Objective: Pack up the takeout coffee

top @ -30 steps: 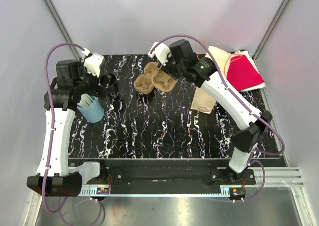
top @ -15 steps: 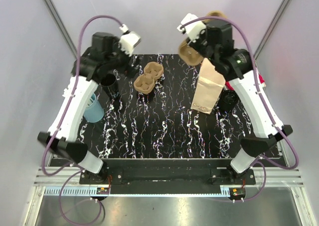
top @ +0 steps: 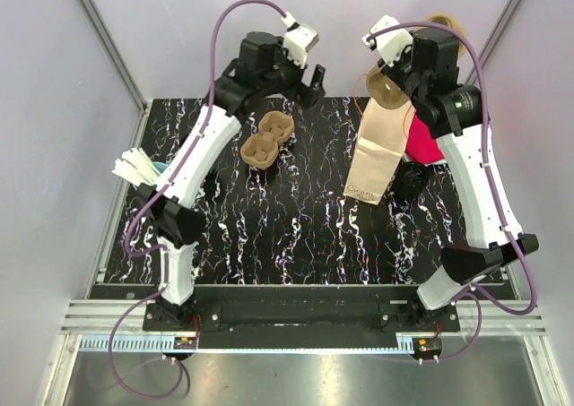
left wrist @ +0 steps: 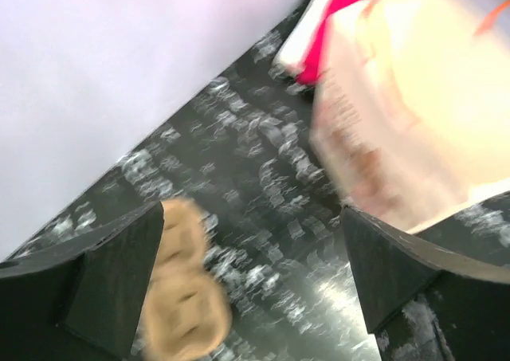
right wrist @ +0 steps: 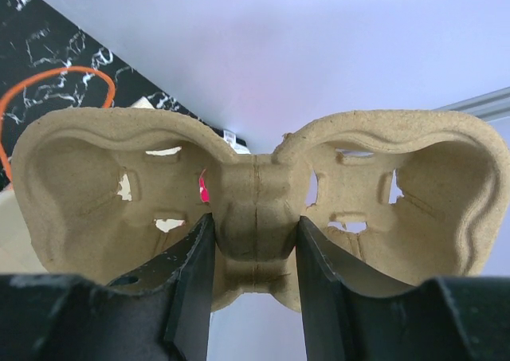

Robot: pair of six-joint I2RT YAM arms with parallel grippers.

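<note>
I will close my left gripper on the brown paper bag's orange handle (top: pixel 356 90) on the side toward the cup carrier lying on the table.
My right gripper (top: pixel 391 73) (right wrist: pixel 253 245) is shut on the middle ridge of a brown pulp cup carrier (top: pixel 384 90) (right wrist: pixel 255 178), held in the air just over the mouth of the standing brown paper bag (top: pixel 377 151). A second cup carrier (top: pixel 266 139) lies on the black marbled table (top: pixel 296 227), and shows blurred in the left wrist view as well (left wrist: pixel 185 297). My left gripper (top: pixel 310 85) (left wrist: pixel 253 217) hangs open and empty high above the table's back edge, beyond that carrier. The bag (left wrist: pixel 406 114) is a blur at the right of the left wrist view.
A pink cloth (top: pixel 423 139) on a folded white cloth lies at the back right behind the bag. A dark round cup (top: pixel 413 180) sits right of the bag. A blue cup with white sticks (top: pixel 136 167) stands at the left edge, partly behind my left arm.
My right arm has lifted the held carrier higher and to the right, to above the upright bag. My left arm has swung up from the blue cup to the back middle, jaws still open.
</note>
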